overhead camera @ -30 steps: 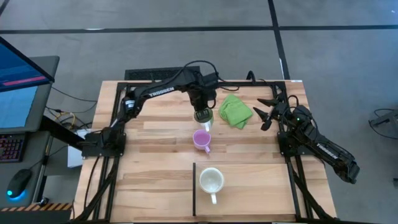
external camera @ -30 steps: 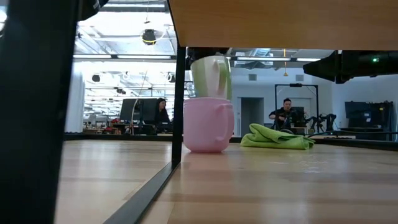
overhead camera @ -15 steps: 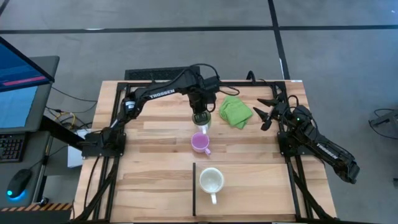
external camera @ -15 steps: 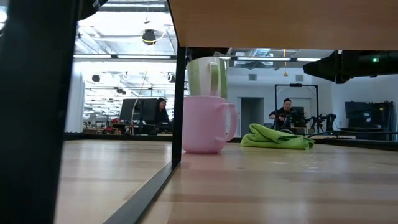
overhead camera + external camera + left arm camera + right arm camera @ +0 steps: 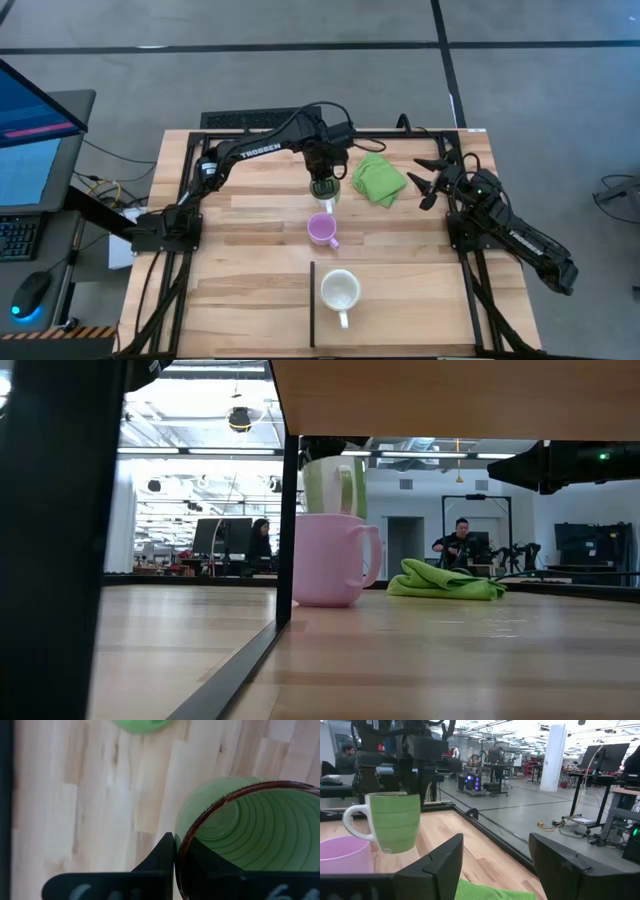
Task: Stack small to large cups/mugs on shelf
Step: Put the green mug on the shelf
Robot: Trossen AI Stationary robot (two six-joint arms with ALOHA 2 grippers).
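Observation:
Next, my left gripper sets the green mug free on the bare wood [image 5: 328, 194] [image 5: 172, 817] just beyond the purple mug, near the green cloth.
My left gripper [image 5: 322, 178] is shut on the green mug [image 5: 324, 189] over the far middle of the table. The mug also shows in the low view [image 5: 335, 485] and the right wrist view [image 5: 395, 822]. The purple mug [image 5: 322, 229] stands on its base just nearer than it, handle toward the near right. The white mug [image 5: 340, 291] stands upright on the shelf section [image 5: 410, 310], right of the black strip [image 5: 312, 305]. My right gripper [image 5: 432, 180] is open and empty at the far right. My left gripper holds the green mug by its rim [image 5: 179, 851]. One finger [image 5: 161, 857] is outside the wall and the other [image 5: 210, 862] is inside. The fingers come from above, pointing down. The mug hangs upright, lifted clear of the table, its white handle [image 5: 355, 822] free.
A crumpled green cloth [image 5: 378, 178] lies on the table between the two grippers. Bare wood lies left of the black strip and along the near right. People sit at desks in the room beyond the table.
My left gripper has moved a little toward the near edge with the green mug, which stays lifted. The purple mug has slid a little toward the near edge and turned, so its handle now shows at its side in the low view. Both have been still for the last half second.

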